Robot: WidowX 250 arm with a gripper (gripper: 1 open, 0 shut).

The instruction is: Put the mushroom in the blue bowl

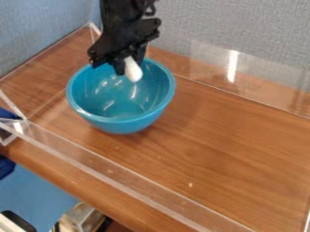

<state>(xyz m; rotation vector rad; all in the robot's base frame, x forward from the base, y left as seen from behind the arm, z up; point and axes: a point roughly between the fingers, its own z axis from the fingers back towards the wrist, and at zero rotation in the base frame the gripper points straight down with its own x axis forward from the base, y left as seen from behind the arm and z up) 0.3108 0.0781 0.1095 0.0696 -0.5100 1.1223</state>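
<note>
My gripper is to release the mushroom, still held above the bowl's inside, on the blue bowl's bottom [108,97], toward the side that faces the small blue object.
The blue bowl [121,100] stands on the wooden table at the left. Just above its far rim hangs my black gripper [127,62], pointing steeply down. It is shut on the mushroom [133,70], whose cream-white stem sticks out below the fingers over the bowl's inside. The fingers cover the mushroom's cap. The mushroom does not touch the bowl's floor.
A low clear acrylic wall [109,186] rings the wooden table [218,136], with upright clear panels at the back [237,63]. A grey-blue wall stands behind. A small blue object [6,116] sits at the left edge outside the wall.
</note>
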